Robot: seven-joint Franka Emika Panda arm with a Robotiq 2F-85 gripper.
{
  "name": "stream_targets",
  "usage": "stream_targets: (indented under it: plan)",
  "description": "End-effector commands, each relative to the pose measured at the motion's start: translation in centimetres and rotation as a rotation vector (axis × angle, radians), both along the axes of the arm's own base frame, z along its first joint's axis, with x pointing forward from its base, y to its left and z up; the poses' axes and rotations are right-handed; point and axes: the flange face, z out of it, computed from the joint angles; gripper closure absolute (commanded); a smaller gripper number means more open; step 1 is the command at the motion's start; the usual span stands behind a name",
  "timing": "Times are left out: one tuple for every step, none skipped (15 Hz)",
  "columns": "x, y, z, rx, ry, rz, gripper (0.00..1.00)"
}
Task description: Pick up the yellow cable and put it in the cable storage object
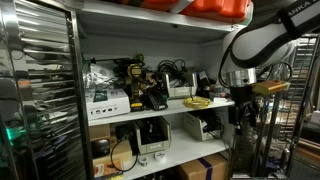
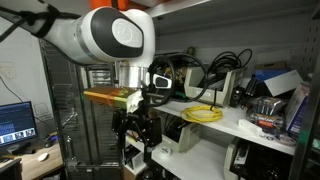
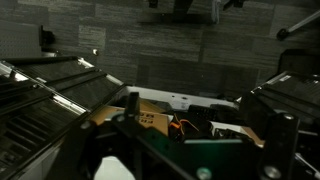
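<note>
Next, the gripper should close on the yellow cable on the middle shelf, at the side of its coil (image 1: pixel 207 101) nearest the arm.
The yellow cable (image 1: pixel 197 101) lies coiled near the front edge of the middle shelf; it also shows in an exterior view (image 2: pixel 203 113). My gripper (image 1: pixel 243 112) hangs off the end of the shelf, below the cable's level and apart from it, and also shows in an exterior view (image 2: pixel 136 138). In the wrist view the fingers (image 3: pixel 185 112) stand wide apart with nothing between them. That view looks at a lower shelf with boxes and an orange wire; the yellow cable is out of its sight. A light holder with black cables (image 2: pixel 214 72) stands behind the yellow cable.
The middle shelf (image 1: pixel 160 111) holds power tools (image 1: pixel 135 85), white boxes (image 1: pixel 107 100) and black cables. The lower shelf holds boxes and devices (image 1: pixel 152 136). A metal rack (image 1: pixel 40 90) stands at one side. A monitor (image 2: pixel 15 120) glows beyond the arm.
</note>
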Motion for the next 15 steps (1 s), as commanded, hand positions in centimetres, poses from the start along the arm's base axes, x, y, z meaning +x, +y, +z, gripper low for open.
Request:
stream_targets:
  plan:
    - [2.4, -0.5, -0.4, -0.031, -0.089, -0.118, 0.00]
    - [3.3, -0.5, -0.4, -0.039, -0.125, -0.162, 0.00]
    - [4.1, -0.5, -0.2, -0.043, -0.158, -0.201, 0.00]
    - [4.8, -0.3, 0.4, -0.059, -0.203, -0.237, 0.00]
    - [5.4, -0.4, 0.8, -0.072, -0.240, -0.268, 0.00]
    - [5.7, -0.4, 1.6, -0.085, -0.267, -0.301, 0.00]
    - [5.8, -0.4, 2.3, -0.093, -0.287, -0.324, 0.00]
    - [5.7, -0.6, 3.3, -0.108, -0.310, -0.352, 0.00]
    - [5.6, -0.8, 4.1, -0.118, -0.327, -0.377, 0.00]
    - [5.5, -1.1, 5.1, -0.133, -0.356, -0.409, 0.00]
    - [5.5, -1.5, 5.8, -0.147, -0.394, -0.441, 0.00]
    - [5.6, -2.1, 6.1, -0.151, -0.431, -0.486, 0.00]
    - [5.9, -2.7, 6.4, -0.149, -0.462, -0.527, 0.00]
    - [6.4, -3.5, 6.4, -0.144, -0.504, -0.556, 0.00]
    - [6.9, -4.1, 6.4, -0.138, -0.542, -0.591, 0.00]
